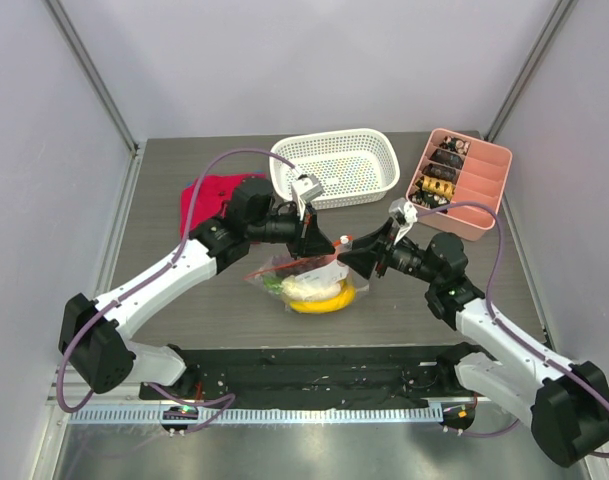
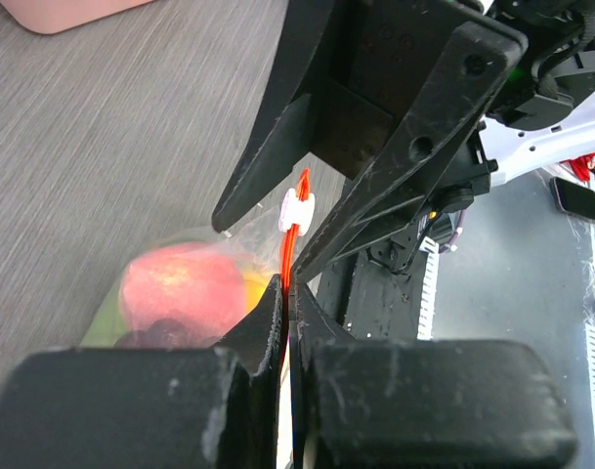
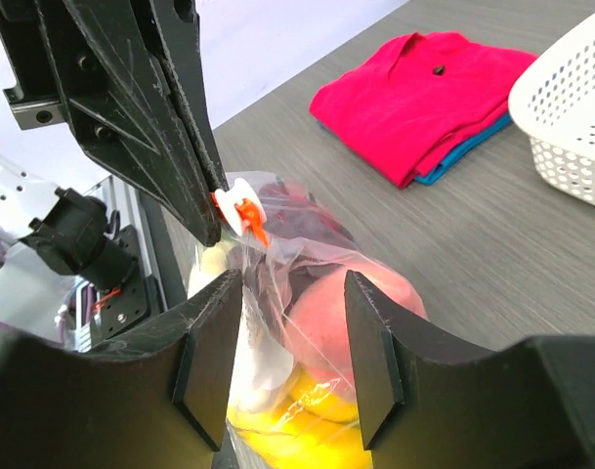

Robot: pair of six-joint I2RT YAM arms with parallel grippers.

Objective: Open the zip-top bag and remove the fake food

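Observation:
The bag's orange-red zipper is pinched in my left gripper just behind the white slider, so that gripper should open and grab the white slider itself (image 2: 296,211) before it unzips the bag.
The clear zip-top bag (image 1: 302,268) lies at the table's middle, lifted by its top edge. Inside it is the fake food: yellow bananas (image 1: 324,300), a white piece (image 1: 306,287), a pink-red fruit (image 3: 361,303) and something green. My left gripper (image 2: 285,293) is shut on the bag's orange-red zipper strip (image 2: 295,230), just behind the white slider (image 2: 297,209). My right gripper (image 3: 289,293) faces it from the right, open, its fingers (image 3: 370,342) standing on either side of the bag's upper part without pinching it. In the top view both grippers meet over the bag, left gripper (image 1: 312,245) and right gripper (image 1: 356,252).
A white perforated basket (image 1: 334,165) stands at the back centre. A pink divided tray (image 1: 464,180) with dark brown pieces is at the back right. A folded red cloth (image 1: 209,195) over a blue one lies at the back left.

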